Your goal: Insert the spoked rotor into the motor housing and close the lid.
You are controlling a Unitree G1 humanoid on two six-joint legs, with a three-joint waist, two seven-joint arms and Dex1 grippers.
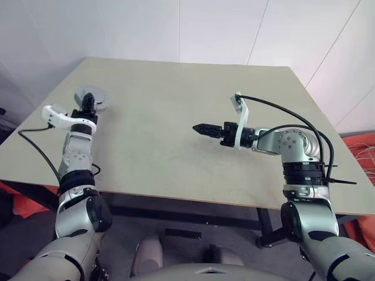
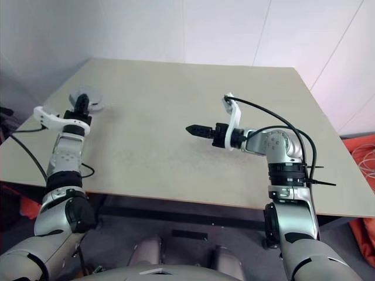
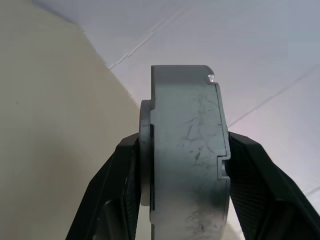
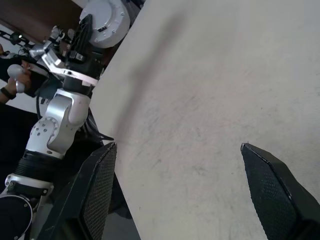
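Next, my left gripper lets go of the motor housing and leaves it on the bare beige table [image 1: 104, 123], between that gripper's own open fingers.
My left gripper [image 1: 88, 100] is shut on the motor housing [image 1: 92, 95], a short round grey metal drum, held above the table's far left corner. The left wrist view shows the housing [image 3: 187, 150] edge-on, clamped between the two black fingers [image 3: 125, 170], with its flat faces turned away. It appears again as a pale round drum [image 4: 105, 20] in the right wrist view. My right gripper [image 1: 199, 127] hovers over the middle of the table, pointing left, and its fingers [image 4: 100, 180] stand wide open with nothing between them. The spoked rotor and the lid are out of view.
The beige table [image 1: 176, 88] spreads under both arms, with its front edge close to me and a white wall behind it. Black cables loop off the right arm [image 1: 293, 114]. A person's hand [image 4: 12, 80] shows beyond the table's left side. Orange items [image 1: 360, 146] lie on the floor at the right.
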